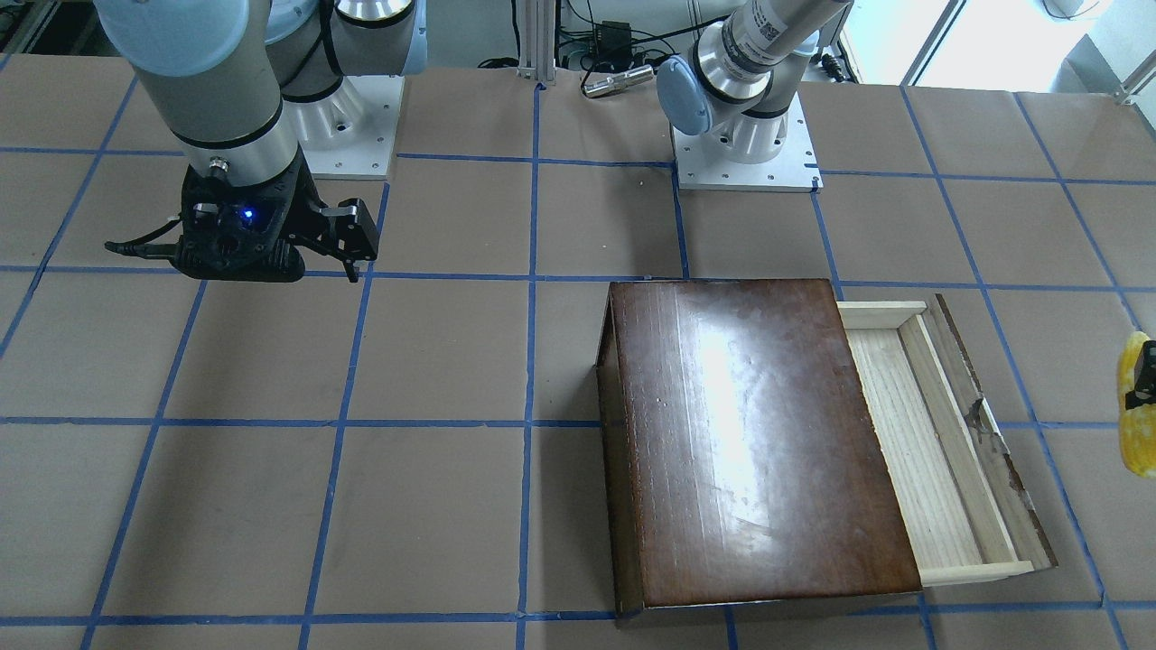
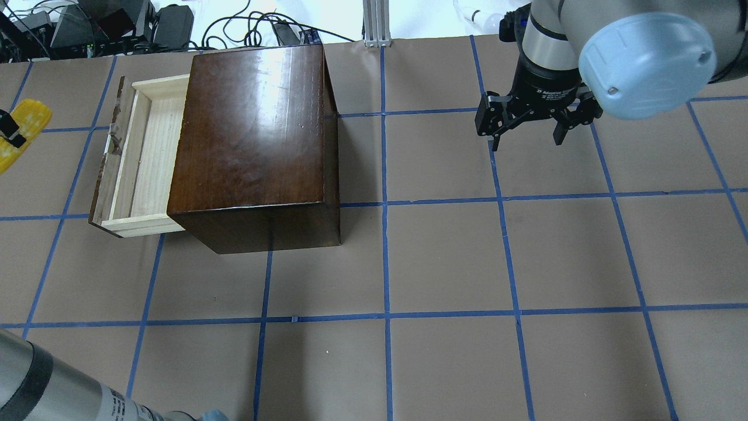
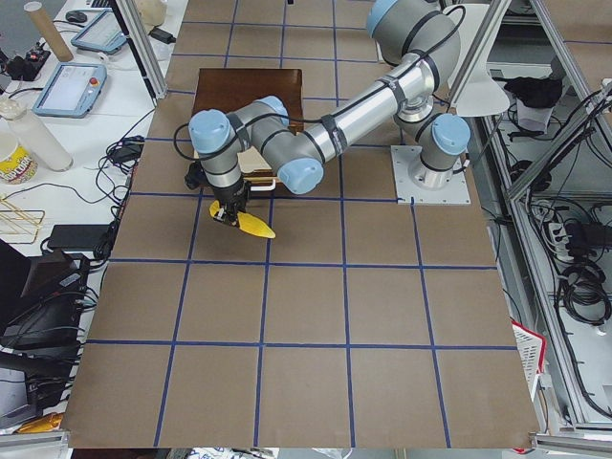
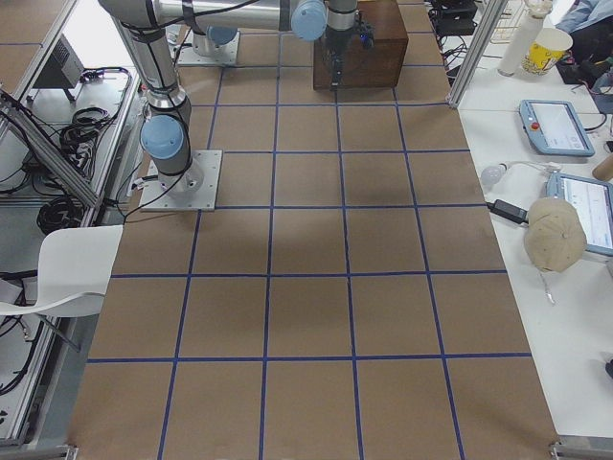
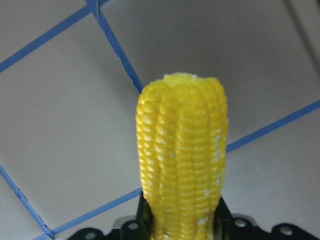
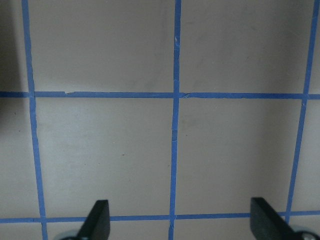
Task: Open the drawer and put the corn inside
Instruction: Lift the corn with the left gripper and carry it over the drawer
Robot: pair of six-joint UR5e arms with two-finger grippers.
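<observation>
Next, I release the corn with my left gripper on the pale tray's bottom close along the drawer's front panel (image 1: pixel 937 442). The corn is now out beyond that panel.
The drawer (image 2: pixel 146 152) is pulled out of the dark-brown box (image 2: pixel 257 134), and its pale wood tray shows empty in the front view (image 1: pixel 912 442). My left gripper (image 2: pixel 9 131) is shut on the yellow corn (image 2: pixel 26 117), out beyond the drawer's front panel and apart from it. The left wrist view shows the corn (image 5: pixel 182 160) standing between the fingers over the taped table. It also shows at the front view's right edge (image 1: pixel 1133 433) and in the left side view (image 3: pixel 253 226). My right gripper (image 2: pixel 526 126) is open and empty, far from the box.
The table is brown with a grid of blue tape (image 2: pixel 385 316). The arm bases (image 1: pixel 745 153) stand at the robot's side. Cables and equipment (image 2: pixel 117 23) lie beyond the table's far edge, behind the box.
</observation>
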